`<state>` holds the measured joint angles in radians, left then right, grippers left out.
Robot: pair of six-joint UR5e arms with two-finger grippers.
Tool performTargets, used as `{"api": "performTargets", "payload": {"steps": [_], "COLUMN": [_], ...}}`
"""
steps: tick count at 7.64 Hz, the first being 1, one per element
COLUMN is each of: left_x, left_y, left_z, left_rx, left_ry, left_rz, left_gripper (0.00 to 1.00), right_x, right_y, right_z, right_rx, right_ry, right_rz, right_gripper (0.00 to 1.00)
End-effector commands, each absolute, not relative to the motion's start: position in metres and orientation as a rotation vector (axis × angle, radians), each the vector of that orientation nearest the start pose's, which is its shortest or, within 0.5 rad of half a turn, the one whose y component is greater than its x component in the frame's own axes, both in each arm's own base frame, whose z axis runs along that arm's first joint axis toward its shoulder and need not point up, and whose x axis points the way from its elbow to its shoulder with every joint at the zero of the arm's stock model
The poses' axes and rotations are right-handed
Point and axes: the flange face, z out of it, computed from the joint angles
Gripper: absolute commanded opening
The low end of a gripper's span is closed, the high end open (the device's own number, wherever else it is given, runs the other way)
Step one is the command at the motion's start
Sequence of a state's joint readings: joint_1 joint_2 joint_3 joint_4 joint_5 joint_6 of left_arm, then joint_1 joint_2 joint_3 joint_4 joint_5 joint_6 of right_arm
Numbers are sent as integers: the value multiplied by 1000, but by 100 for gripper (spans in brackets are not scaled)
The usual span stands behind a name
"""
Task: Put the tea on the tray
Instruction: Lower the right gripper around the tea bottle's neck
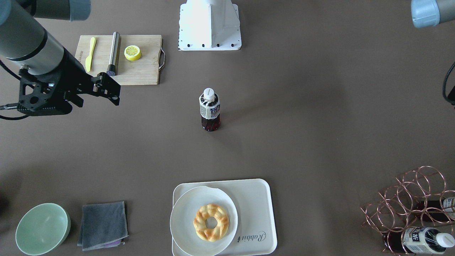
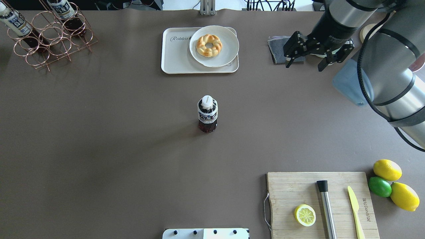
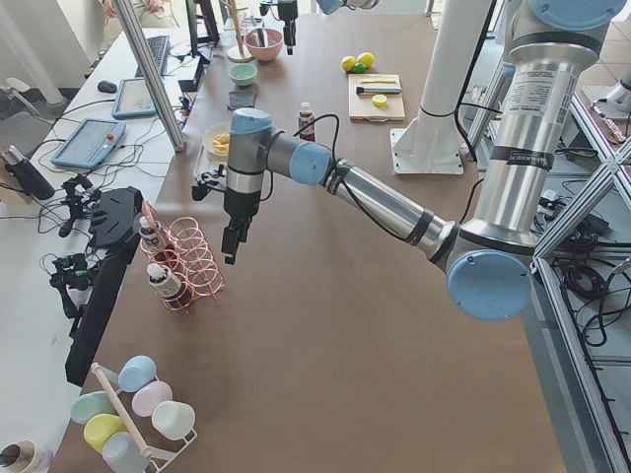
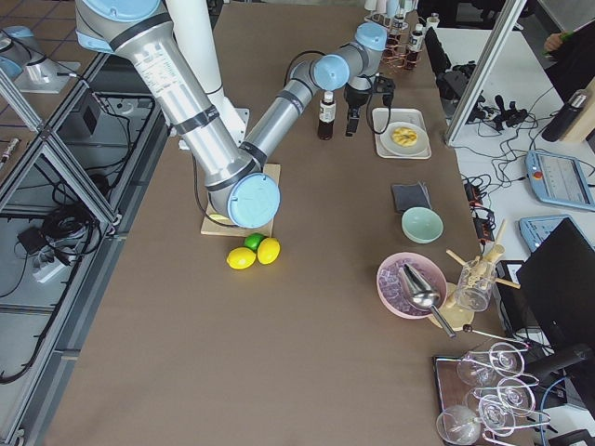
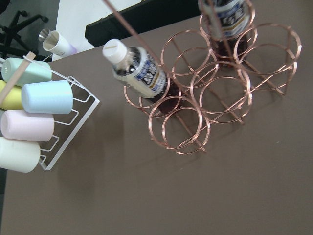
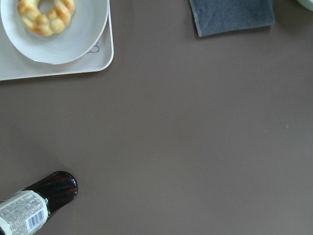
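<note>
Next, I need to move my right gripper over and lower it around the white cap (image 1: 209,94) of the middle upright tea bottle on the table.
The tea (image 2: 208,114) is a small clear bottle of dark liquid with a white cap. It stands upright in the middle of the table (image 1: 209,110) and shows at the lower left of the right wrist view (image 6: 39,208). The cream tray (image 2: 176,56) marked "Rabbit" lies at the table's far edge (image 1: 254,209). My right gripper (image 2: 305,64) is open and empty, up in the air to the right of the tray, well apart from the tea. My left gripper (image 3: 235,236) hangs over bare table beside the copper rack; I cannot tell whether it is open or shut.
A round white plate (image 2: 229,49) with a doughnut (image 2: 209,45) covers the tray's right half. A grey cloth (image 2: 277,49) and green bowl (image 1: 42,229) lie beyond. A copper rack (image 2: 49,43) holds more bottles. A cutting board (image 2: 289,189) with lemon half, knife and steel tube sits near right.
</note>
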<state>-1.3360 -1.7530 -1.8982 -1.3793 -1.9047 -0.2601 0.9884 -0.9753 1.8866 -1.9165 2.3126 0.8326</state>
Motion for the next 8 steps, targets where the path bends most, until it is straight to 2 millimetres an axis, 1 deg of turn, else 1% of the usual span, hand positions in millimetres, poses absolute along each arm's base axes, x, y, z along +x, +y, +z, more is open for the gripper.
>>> {"api": "performTargets", "payload": {"steps": [1,2,3,4,5,6,7,8], "left_x": [-41,-52,-50,-48,-45,-43,-46,-54], "left_y": [-524,-521,-519,-521,-528,-545,-547,-547], "left_z": [554,580,595,596,590,568,564,564], "left_rx": [282,300,271,247,192,109,85,85], "left_ry": [575,584,576,585,613,667,673,672], "left_rz": [139,127,121,119,106,79,64,50], "left_gripper": [98,98,98,98,98,98,98,98], "right_x": [-345,-361,-383,-402,-423,-439,-447,-455], "right_y": [-505,-494,-478,-464,-448,-433,-426,-420], "right_z": [167,151,136,125,108,96,93,88], "right_rx": [-89,-109,-105,-95,-64,-54,-59,-44], "right_ry": [-893,-903,-898,-890,-882,-880,-880,-876], "right_rz": [52,76,84,86,102,122,120,119], "right_gripper": [100,100,100,100,100,100,100,100]}}
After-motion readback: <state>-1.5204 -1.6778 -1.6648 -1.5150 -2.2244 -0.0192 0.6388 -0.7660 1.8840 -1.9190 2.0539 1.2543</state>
